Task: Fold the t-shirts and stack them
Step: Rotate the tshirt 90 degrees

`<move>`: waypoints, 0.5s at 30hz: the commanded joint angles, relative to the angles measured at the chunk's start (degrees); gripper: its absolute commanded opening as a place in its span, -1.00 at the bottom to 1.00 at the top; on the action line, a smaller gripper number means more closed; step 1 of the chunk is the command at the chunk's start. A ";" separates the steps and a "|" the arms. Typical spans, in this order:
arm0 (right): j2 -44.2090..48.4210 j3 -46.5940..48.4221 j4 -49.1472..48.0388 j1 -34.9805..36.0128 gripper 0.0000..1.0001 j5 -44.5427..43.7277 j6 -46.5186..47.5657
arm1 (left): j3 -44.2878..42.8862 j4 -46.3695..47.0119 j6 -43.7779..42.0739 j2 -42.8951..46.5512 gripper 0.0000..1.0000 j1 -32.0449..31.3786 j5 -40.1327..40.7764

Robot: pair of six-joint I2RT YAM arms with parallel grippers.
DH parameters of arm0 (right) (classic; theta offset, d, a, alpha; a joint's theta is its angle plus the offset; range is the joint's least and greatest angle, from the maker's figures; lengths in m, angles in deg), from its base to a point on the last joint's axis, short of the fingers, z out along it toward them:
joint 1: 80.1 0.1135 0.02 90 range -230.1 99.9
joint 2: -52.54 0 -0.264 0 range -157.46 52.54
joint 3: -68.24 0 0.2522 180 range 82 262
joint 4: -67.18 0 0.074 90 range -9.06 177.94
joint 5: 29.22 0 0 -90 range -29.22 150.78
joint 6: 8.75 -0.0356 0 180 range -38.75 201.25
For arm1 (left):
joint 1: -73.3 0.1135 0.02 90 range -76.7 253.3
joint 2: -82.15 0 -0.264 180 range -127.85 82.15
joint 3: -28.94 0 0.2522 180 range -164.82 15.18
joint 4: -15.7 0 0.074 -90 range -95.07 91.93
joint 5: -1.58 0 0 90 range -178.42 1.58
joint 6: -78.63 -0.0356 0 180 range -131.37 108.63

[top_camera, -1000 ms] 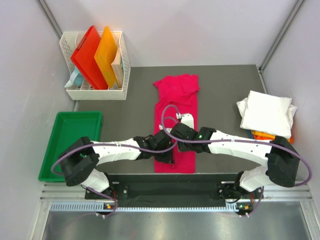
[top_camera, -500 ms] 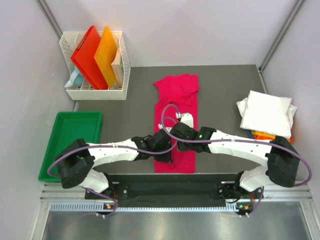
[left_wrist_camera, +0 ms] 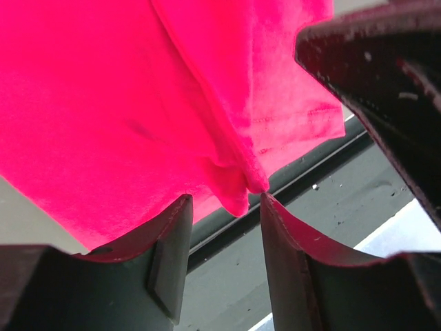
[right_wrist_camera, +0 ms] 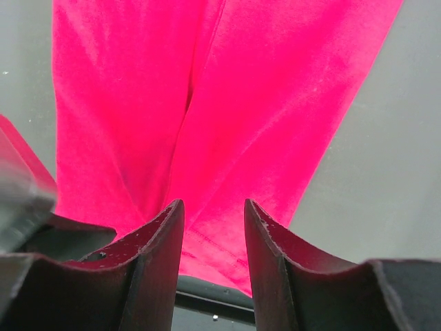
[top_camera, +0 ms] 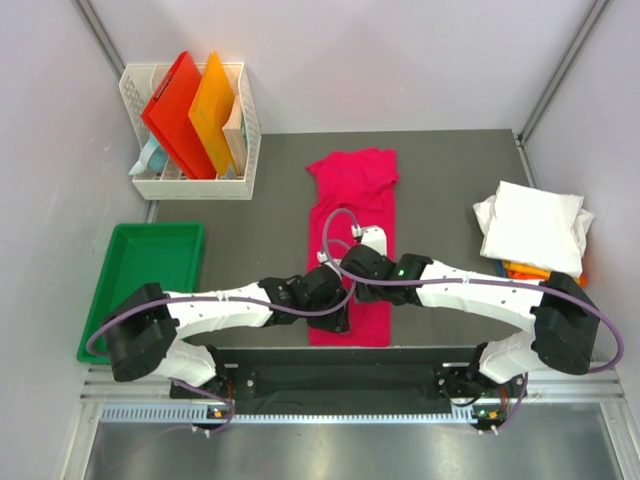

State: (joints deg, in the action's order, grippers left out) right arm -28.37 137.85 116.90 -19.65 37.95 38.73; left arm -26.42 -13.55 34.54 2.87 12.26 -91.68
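Note:
Cloth bunches into a fold at the t-shirt's hem, so my left gripper should pinch the fold's tip (left_wrist_camera: 239,204) and draw it flat toward the t-shirt's side edge before folding.
A magenta-pink t-shirt (top_camera: 352,205) lies as a long narrow strip on the table, collar end far, hem at the near edge. My left gripper (top_camera: 337,318) is over its near left part, jaws open; the shirt's hem corner (left_wrist_camera: 241,196) hangs just at the jaw tips, not pinched. My right gripper (top_camera: 362,288) is beside it over the near part of the shirt (right_wrist_camera: 227,124), jaws open with cloth lying below them. White folded shirts (top_camera: 532,227) are stacked at the right edge, with an orange one (top_camera: 525,271) underneath.
A white basket (top_camera: 192,186) with stiff red and orange folders stands at the back left. A green tray (top_camera: 140,262) sits left of the table. The table's near edge (left_wrist_camera: 303,172) runs just under the shirt hem.
My left gripper has risen a little over the shirt's hem. The right arm and the shirt have hardly moved.

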 commanded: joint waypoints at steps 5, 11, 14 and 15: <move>0.13 -0.57 -1.69 -1.03 -0.19 -0.02 0.51 | -0.58 1.77 -1.61 -3.24 -0.07 -2.16 -0.69; 0.75 -1.10 -1.69 -1.29 -0.19 0.07 0.34 | -1.02 2.13 -1.53 -4.91 -0.48 -2.16 1.15; 0.84 -1.28 -1.78 -1.29 -0.19 0.15 0.25 | -1.20 1.34 -1.35 -3.16 -0.88 -2.16 3.35; 0.92 -1.36 -1.69 -1.29 -0.19 0.07 0.33 | -1.20 0.81 -1.18 -2.55 -1.00 -2.24 5.10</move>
State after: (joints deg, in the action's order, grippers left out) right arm -28.37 136.63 116.97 -20.40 38.04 38.73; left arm -26.40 -12.94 33.54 -1.83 10.34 -90.85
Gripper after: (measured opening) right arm 0.406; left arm 0.089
